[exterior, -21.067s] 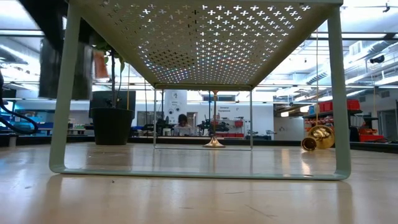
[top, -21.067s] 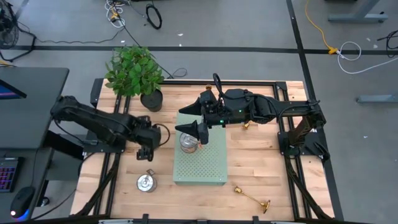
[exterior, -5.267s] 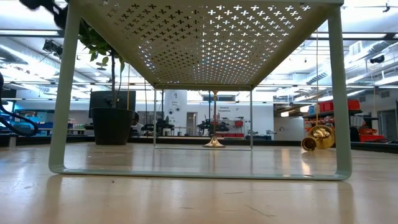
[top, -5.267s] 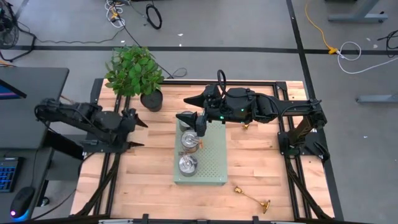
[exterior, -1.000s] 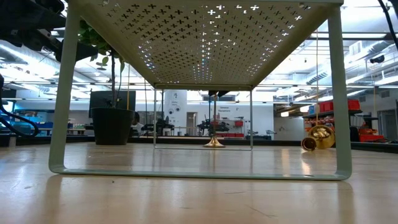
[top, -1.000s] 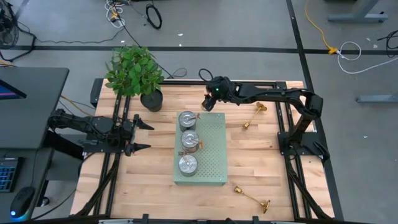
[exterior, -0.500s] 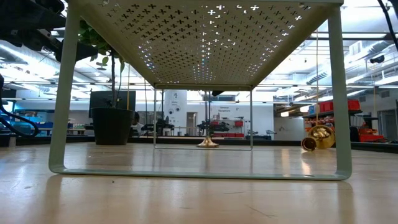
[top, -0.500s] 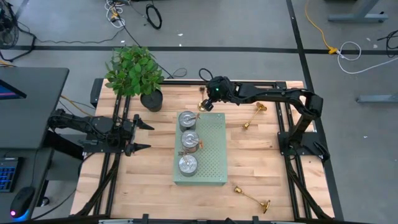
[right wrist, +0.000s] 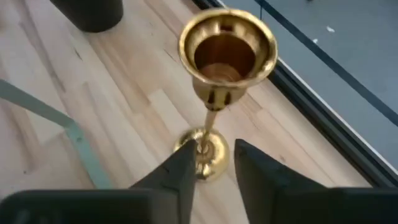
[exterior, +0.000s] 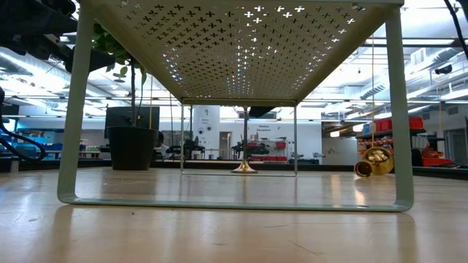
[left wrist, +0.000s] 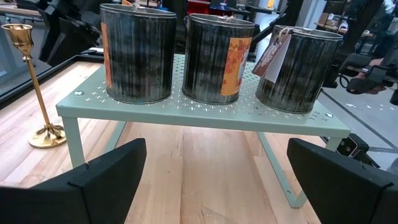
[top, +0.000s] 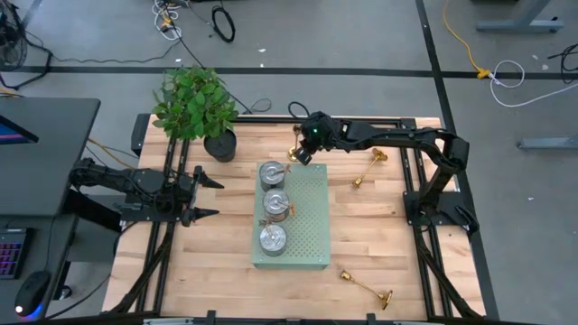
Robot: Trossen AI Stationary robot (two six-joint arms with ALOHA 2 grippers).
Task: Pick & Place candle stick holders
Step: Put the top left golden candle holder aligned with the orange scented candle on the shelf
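Note:
My right gripper's fingers are apart, high up next to the holder's stem. My right gripper will close them and grab the holder just below its cup [right wrist: 212, 112] before lifting.
One brass candle stick holder [right wrist: 227, 53] stands upright on its round base [right wrist: 208, 155] on the wood, just beyond the far end of the green shelf [top: 307, 226]. My right gripper [right wrist: 214, 147] reaches down beside it [top: 302, 153], open by a narrow gap, with the thin stem still beyond its fingertips. The left wrist view shows the same holder [left wrist: 31, 81]. A second holder [top: 366, 169] lies on its side at the far right, a third [top: 366, 287] near the front right. My left gripper [left wrist: 214, 186] waits wide open at the table's left [top: 197, 190]. My right gripper has its fingers just short of the holder's stem [right wrist: 210, 127], not yet around it, coming slanting from above. The holder stands upright on the table.
Three metal tins [top: 274, 200] stand in a row on the perforated green shelf. A potted plant [top: 194, 104] is at the far left corner. Bare wood lies to the left and right of the shelf.
The upright holder has shifted a little toward the table's left and still stands on its base. My right gripper has come down to it at the shelf's far end.

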